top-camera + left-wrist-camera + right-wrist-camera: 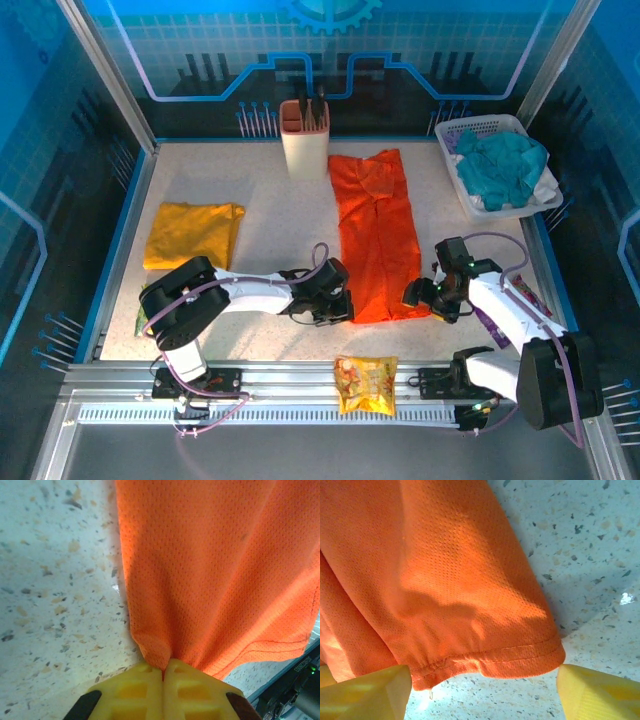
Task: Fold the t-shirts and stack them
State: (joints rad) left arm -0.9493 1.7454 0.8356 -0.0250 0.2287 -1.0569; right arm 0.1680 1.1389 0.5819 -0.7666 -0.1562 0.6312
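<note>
Next, I open my left gripper, as the orange t-shirt's near corner bunches beside its fingers, and pinch the corner at the t-shirt's side edge (134, 633) before folding.
The orange t-shirt (375, 235) lies in a long strip down the middle of the table, folded lengthwise. At its near left corner my left gripper (340, 305) is shut on the orange t-shirt (220, 570); a pinch of fabric runs into the closed yellow left gripper (164, 666). At the near right corner my right gripper (420, 295) is open. In the right wrist view the orange t-shirt (435, 580) lies flat on the table, its stitched hem between the right gripper's (482, 692) spread yellow fingers (367, 692). The mustard yellow t-shirt (192, 233) lies folded at the left.
A white basket (470, 125) holding a teal cloth (505, 165) stands at the back right. A beige utensil holder (305, 145) stands just left of the orange shirt's far end. A shiny snack packet (366, 384) lies on the near rail between the arm bases.
</note>
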